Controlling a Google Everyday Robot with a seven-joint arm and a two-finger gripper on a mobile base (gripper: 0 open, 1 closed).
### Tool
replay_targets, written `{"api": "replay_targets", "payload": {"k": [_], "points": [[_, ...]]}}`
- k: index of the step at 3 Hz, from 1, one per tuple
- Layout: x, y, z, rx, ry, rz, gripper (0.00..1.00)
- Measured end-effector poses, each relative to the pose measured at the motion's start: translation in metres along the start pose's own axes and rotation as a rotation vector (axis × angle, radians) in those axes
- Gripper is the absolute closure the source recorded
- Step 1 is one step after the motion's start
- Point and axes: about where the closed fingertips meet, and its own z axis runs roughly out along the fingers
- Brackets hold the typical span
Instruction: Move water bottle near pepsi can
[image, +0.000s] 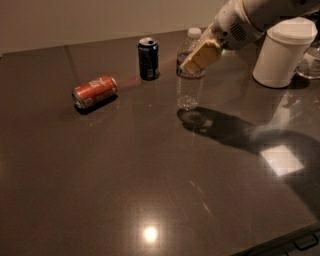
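Observation:
Next, my gripper sets the water bottle down and lets go of it just beside the pepsi can (167, 87), on the side that faces the white container.
The water bottle (190, 80) is clear with a white cap and stands upright on the dark table (150, 170), right of the pepsi can. The pepsi can (148, 59) is dark blue with a silver top and stands upright at the back. My gripper (199, 56) comes in from the upper right and is shut on the water bottle's upper part, its tan fingers (202, 56) across the label band. The bottle's base looks to be at the table surface, about a can's width from the pepsi can.
An orange-red can (95, 92) lies on its side to the left of the pepsi can. A white cylindrical container (282, 52) stands at the back right, with a glass object (310, 62) beside it. The table's front edge runs along the lower right.

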Motion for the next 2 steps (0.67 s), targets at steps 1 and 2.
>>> {"api": "replay_targets", "payload": {"k": [1, 2], "points": [[-0.012, -0.043, 0.020, 0.017, -0.001, 0.034, 1.00], [-0.022, -0.079, 0.051, 0.009, 0.004, 0.073, 1.00]]}}
